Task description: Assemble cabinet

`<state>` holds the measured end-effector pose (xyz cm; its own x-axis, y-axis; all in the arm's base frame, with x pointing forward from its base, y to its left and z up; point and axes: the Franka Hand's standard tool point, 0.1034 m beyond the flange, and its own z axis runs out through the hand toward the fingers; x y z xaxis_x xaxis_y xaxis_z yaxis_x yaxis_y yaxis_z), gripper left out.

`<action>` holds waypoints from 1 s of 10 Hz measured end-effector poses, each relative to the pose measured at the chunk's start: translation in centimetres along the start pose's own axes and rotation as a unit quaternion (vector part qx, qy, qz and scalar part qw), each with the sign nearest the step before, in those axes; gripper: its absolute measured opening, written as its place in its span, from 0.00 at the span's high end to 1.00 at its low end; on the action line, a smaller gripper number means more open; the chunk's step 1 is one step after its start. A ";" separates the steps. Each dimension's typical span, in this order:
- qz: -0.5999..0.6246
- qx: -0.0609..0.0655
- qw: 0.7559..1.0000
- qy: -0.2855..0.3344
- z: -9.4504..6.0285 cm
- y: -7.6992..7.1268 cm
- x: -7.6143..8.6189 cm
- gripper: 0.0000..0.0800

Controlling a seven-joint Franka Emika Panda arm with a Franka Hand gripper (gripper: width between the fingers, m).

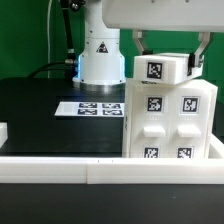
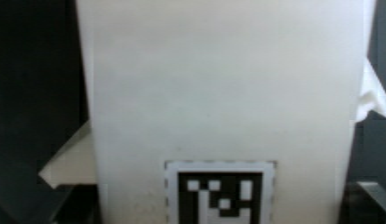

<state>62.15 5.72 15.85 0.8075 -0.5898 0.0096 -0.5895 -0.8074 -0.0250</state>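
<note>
My gripper has a small white tagged block to place. It will let go of the block flat on the cabinet's top [image 1: 185, 69], above the cabinet's tagged front panels.
The cabinet [image 1: 170, 115], a large white box with square tags on raised front panels, stands upright at the exterior view's right. A small white tagged block [image 1: 158, 70] rests on its top. My gripper [image 1: 170, 60] comes down from above, with one dark finger [image 1: 203, 52] on each side of the block, shut on it. In the wrist view the block [image 2: 216, 90] fills the middle as a long white face with a tag at one end. My gripper [image 2: 216, 212] straddles it, its dark fingers only just showing at the frame's corners.
The marker board [image 1: 95, 107] lies on the black table in front of the arm's white base [image 1: 100, 55]. A white rail [image 1: 100, 170] runs along the near edge. Another white part [image 1: 3, 130] sits at the exterior view's far left.
</note>
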 end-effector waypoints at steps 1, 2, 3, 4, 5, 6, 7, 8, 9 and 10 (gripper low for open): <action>0.028 0.000 1.000 0.000 0.0 0.0 0.0 0.30; 0.091 0.002 0.996 -0.002 0.0 -0.1 -0.1 0.30; 0.170 0.006 0.985 -0.005 0.1 0.0 -0.1 0.30; 0.236 0.011 0.972 -0.007 0.1 0.0 0.0 0.30; 0.286 0.011 0.958 -0.008 0.1 -0.1 0.0 0.30; 0.328 0.012 0.944 -0.010 0.1 -0.1 0.0 0.30; 0.384 0.012 0.923 -0.012 0.1 -0.2 -0.1 0.30; 0.431 0.011 0.902 -0.013 0.1 -0.4 -0.2 0.30; 0.474 0.011 0.881 -0.014 0.1 -0.6 -0.4 0.30; 0.518 0.011 0.855 -0.017 0.1 -0.8 -0.6 0.30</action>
<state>62.13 6.75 15.75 -0.1472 -0.9874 -0.0580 -0.9887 0.1486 -0.0217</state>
